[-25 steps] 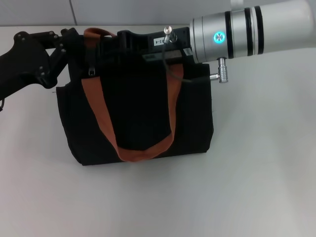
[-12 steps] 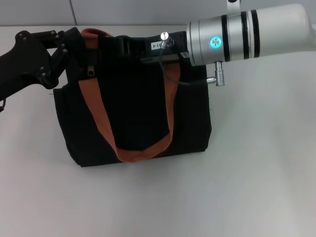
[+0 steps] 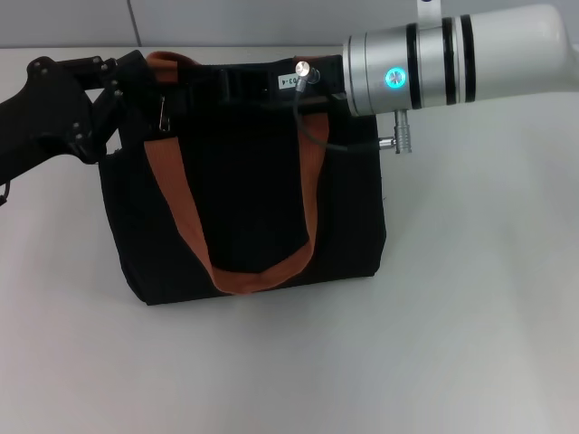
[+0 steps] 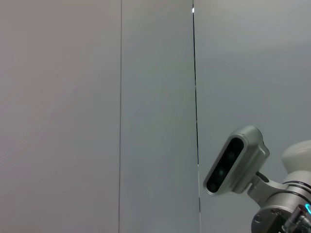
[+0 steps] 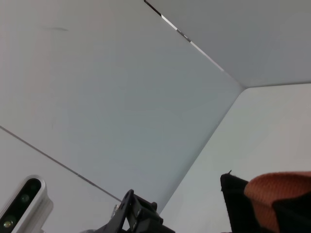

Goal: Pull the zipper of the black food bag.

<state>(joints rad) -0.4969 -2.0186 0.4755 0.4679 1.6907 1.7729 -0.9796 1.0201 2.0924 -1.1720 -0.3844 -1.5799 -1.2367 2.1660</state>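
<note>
Next, I open my right gripper and close it around the tab (image 3: 164,114), as the silver zipper tab dangles at its fingertips, before I pull along the bag's top edge.
The black food bag (image 3: 253,194) lies on the white table in the head view, its rust-orange handle strap (image 3: 181,212) looped over its front. A small silver zipper tab (image 3: 164,113) hangs near the bag's top left, just beside the strap. My left gripper (image 3: 127,80) is at the bag's top left corner. My right gripper (image 3: 240,83) reaches in from the right and rests on the bag's top edge near the middle, to the right of the tab. A corner of the bag with orange strap (image 5: 279,191) shows in the right wrist view.
Bare white table (image 3: 470,316) surrounds the bag, with a grey wall (image 3: 226,18) behind it. A thin black cable (image 3: 317,136) droops from the right wrist over the bag. The left wrist view shows only the wall and the right arm's camera housing (image 4: 235,165).
The bag's top edge and the silver tab have shifted up and slightly left. The right arm has edged left along the top edge. The left arm has barely moved.
</note>
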